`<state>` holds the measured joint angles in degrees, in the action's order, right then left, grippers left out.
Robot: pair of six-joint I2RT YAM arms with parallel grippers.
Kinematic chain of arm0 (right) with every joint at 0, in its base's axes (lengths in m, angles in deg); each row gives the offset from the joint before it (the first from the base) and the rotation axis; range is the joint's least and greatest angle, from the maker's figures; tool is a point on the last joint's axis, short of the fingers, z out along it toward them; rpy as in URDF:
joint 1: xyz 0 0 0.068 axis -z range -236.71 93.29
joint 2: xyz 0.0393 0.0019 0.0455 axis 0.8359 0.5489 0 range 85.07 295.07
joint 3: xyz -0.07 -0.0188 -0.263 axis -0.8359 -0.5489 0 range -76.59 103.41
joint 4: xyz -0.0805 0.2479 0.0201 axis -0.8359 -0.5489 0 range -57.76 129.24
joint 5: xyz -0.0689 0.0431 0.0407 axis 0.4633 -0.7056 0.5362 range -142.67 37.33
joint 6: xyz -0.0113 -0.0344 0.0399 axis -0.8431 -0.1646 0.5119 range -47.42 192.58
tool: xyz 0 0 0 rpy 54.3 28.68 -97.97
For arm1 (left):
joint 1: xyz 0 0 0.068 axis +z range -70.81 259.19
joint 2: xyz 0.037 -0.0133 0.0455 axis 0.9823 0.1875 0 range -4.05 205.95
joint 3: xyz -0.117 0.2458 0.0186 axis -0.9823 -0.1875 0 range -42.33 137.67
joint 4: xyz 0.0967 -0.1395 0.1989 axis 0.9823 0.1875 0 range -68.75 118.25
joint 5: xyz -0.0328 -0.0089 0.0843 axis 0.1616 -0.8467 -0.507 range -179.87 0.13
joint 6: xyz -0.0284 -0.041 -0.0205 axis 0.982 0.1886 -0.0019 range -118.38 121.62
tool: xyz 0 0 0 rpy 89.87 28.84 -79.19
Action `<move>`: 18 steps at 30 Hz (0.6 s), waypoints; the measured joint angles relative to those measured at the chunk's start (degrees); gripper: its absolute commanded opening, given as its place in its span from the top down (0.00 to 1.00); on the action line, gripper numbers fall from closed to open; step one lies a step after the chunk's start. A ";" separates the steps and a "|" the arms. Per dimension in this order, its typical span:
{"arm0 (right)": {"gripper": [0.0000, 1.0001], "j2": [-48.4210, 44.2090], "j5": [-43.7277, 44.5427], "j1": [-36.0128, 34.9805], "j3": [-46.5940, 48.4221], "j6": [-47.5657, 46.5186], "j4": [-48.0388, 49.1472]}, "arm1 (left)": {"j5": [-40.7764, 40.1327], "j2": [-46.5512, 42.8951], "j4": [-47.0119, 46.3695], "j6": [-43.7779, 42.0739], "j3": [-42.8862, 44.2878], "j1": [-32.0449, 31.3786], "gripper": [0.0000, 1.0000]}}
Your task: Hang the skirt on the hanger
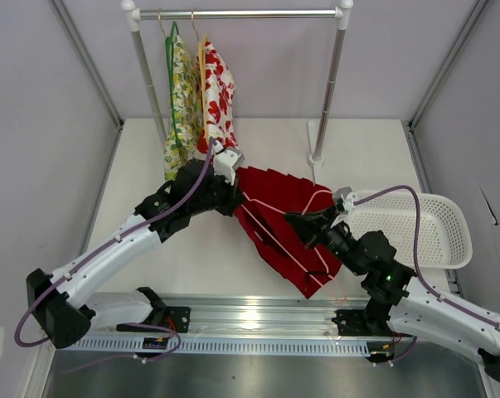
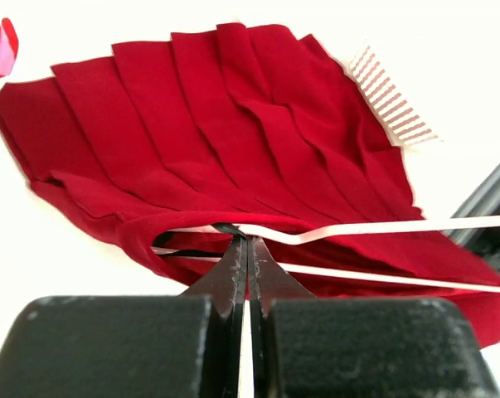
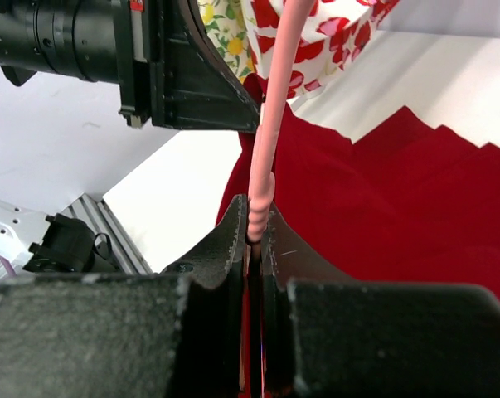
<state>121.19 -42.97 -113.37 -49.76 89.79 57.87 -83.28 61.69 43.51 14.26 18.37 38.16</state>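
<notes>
My left gripper should pull the skirt's waistband out past the end of the hanger, as it bunches close around that end, then open and take the hanger's upper arm (image 2: 274, 235).
The deep red pleated skirt (image 1: 274, 199) is held up above the table between both arms. My left gripper (image 1: 235, 199) is shut on the skirt's waistband edge, seen close in the left wrist view (image 2: 248, 240), with the pleats (image 2: 233, 124) fanned out beyond it. My right gripper (image 1: 295, 220) is shut on the pale pink hanger (image 3: 270, 124) and pinches its ribbed end (image 3: 256, 228) over the skirt (image 3: 382, 215). The hanger's thin wires (image 2: 382, 226) run across the waistband opening, just past my left fingertips.
A clothes rail (image 1: 241, 13) stands at the back with a yellow-green floral garment (image 1: 179, 99) on a green hanger and a white red-print garment (image 1: 219, 95) on an orange one. Its right post (image 1: 328, 83) stands behind the skirt. A white basket (image 1: 449, 240) sits at the right.
</notes>
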 measured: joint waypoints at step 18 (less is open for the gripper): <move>1.00 16.46 -4.15 -0.55 -1.18 2.93 8.44 | -13.09 0.98 5.25 1.99 -6.93 -6.95 1.00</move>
<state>137.65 -47.13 -113.92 -50.94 92.72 66.31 -96.38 62.67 48.76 16.25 11.44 31.20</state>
